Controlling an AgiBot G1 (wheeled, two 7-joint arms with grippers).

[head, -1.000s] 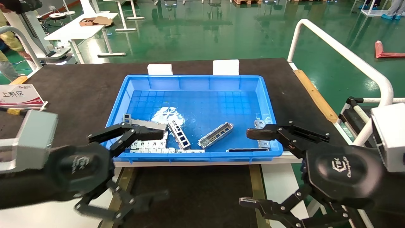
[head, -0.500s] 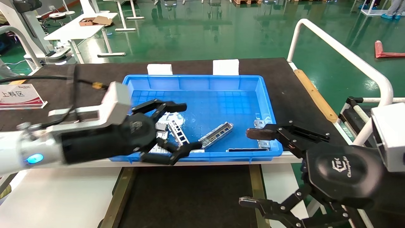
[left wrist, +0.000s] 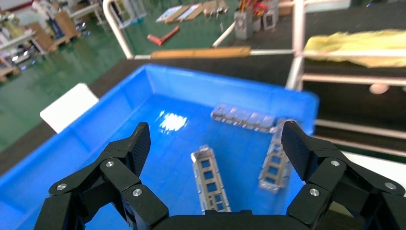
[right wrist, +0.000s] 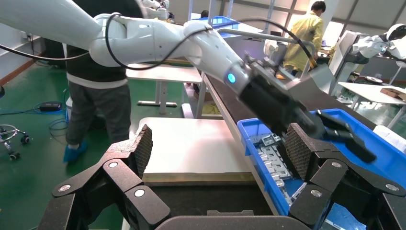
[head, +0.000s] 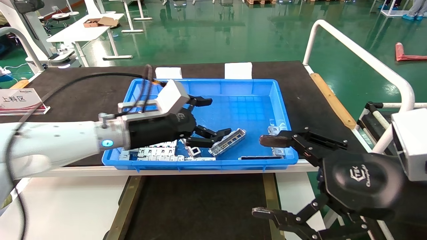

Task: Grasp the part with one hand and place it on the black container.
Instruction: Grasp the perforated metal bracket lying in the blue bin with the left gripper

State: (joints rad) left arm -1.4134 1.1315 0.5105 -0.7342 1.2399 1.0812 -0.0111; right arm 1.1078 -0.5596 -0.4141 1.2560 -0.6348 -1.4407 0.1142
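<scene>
The robot's left gripper needs to close on the middle of the long sides (head: pixel 227 143) (left wrist: pixel 209 179) of the part that lies diagonally in the blue bin with its tabbed end sticking out.
The part (head: pixel 228 141), a slim silvery channel strip with rectangular openings, lies diagonally on the floor of the blue bin (head: pixel 206 163). My left gripper (head: pixel 218 116) is open and empty inside the bin, just above and left of the part, its lower finger close to the part's near end. In the left wrist view the part (left wrist: pixel 209 179) lies between the open jaws of the left gripper (left wrist: pixel 216 139). The black container (head: pixel 200 206) with brass side strips sits in front of the bin. My right gripper (head: pixel 267 176) is parked open at the lower right.
Flat slotted grey plates (head: pixel 156 153) lie in the bin's near left corner. More strips lie by the right wall (head: pixel 274 130) and front wall (head: pixel 260 157). Two white blocks (head: pixel 238 70) stand behind the bin. A white rail (head: pixel 360 56) runs along the right.
My left arm has swung from the near left up and right into the bin, and its open gripper now hovers beside the part. The right arm has not moved.
</scene>
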